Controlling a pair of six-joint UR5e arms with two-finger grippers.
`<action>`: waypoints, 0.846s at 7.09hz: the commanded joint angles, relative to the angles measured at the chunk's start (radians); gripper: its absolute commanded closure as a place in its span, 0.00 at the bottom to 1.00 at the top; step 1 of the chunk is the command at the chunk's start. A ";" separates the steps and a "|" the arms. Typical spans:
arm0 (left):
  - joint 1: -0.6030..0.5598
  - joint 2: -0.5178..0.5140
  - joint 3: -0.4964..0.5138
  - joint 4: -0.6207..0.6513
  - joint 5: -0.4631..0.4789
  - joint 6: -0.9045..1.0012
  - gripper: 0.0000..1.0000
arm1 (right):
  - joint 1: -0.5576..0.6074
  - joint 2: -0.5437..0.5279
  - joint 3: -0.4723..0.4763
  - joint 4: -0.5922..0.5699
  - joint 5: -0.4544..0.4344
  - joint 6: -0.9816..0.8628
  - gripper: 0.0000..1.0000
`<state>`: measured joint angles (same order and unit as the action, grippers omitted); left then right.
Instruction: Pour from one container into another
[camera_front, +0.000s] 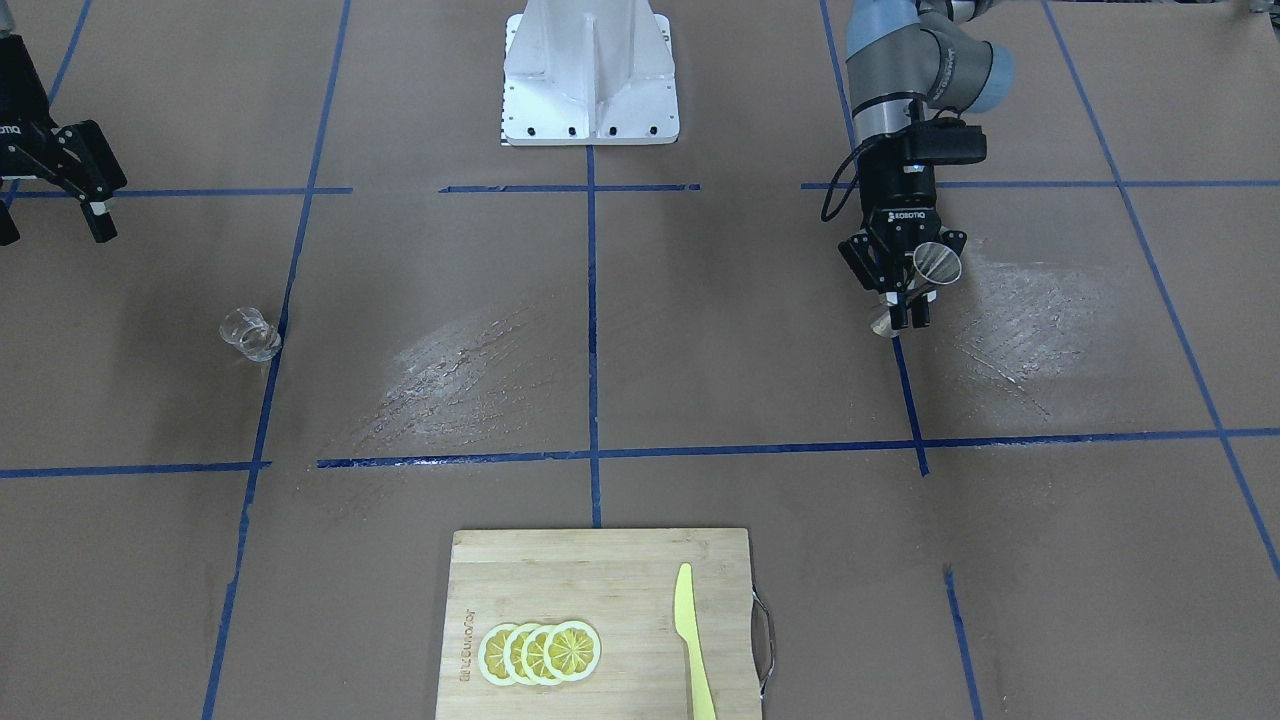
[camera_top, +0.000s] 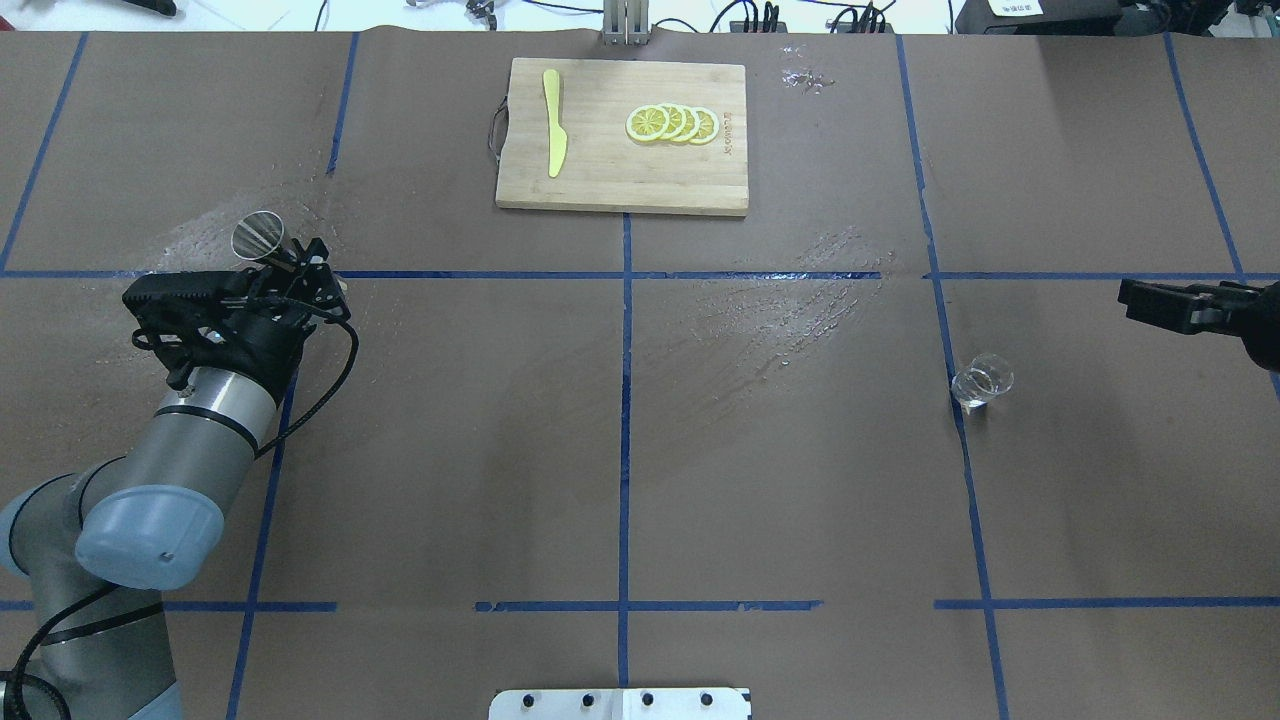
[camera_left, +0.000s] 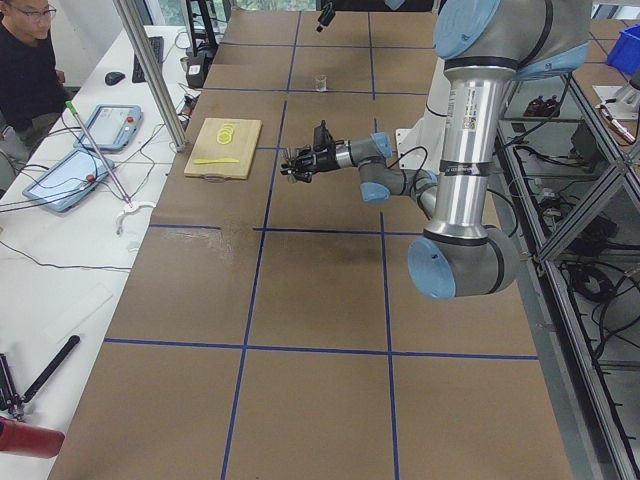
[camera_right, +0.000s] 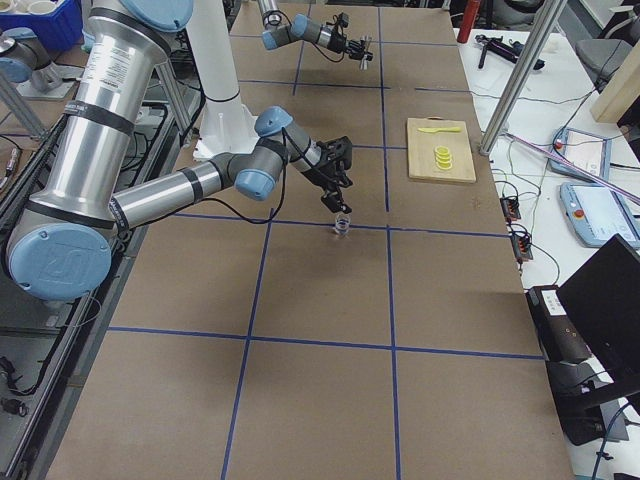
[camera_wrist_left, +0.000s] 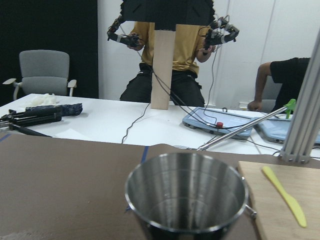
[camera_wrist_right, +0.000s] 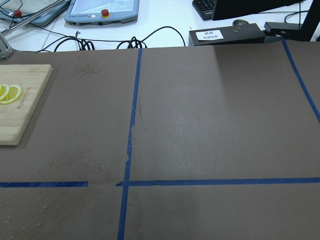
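Note:
Next, I close my right gripper on the clear glass cup's sides (camera_front: 252, 336), below its rim.
The clear glass cup (camera_front: 250, 334) stands upright on the brown paper, apart from both arms; it also shows as the cup (camera_top: 981, 382) from overhead. My left gripper (camera_front: 908, 300) is shut on the waist of the steel jigger (camera_front: 937, 262), holding it tilted above the table. From overhead the jigger (camera_top: 258, 236) sticks out past the fingers. In the left wrist view the jigger's open mouth (camera_wrist_left: 186, 197) fills the lower middle. My right gripper (camera_front: 50, 225) hangs open and holds nothing, back from the cup toward the table's edge.
A wooden cutting board (camera_front: 600, 560) at the far middle carries lemon slices (camera_front: 540, 652) and a yellow knife (camera_front: 690, 640). Wet streaks (camera_front: 450, 370) mark the paper. The robot's white base (camera_front: 590, 75) stands between the arms. People sit beyond the table's far edge.

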<state>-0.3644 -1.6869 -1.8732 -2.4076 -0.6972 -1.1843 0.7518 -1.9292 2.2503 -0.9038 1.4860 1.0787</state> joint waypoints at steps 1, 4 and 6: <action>0.001 -0.011 0.006 -0.065 -0.070 0.085 1.00 | -0.221 -0.037 -0.003 0.036 -0.288 0.103 0.01; 0.002 -0.023 0.031 -0.123 -0.071 0.137 1.00 | -0.527 -0.036 -0.116 0.087 -0.687 0.255 0.00; 0.010 -0.081 0.095 -0.194 -0.065 0.167 1.00 | -0.563 -0.016 -0.211 0.176 -0.760 0.259 0.01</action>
<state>-0.3589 -1.7241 -1.8073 -2.5693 -0.7674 -1.0336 0.2219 -1.9608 2.1006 -0.7705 0.7905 1.3276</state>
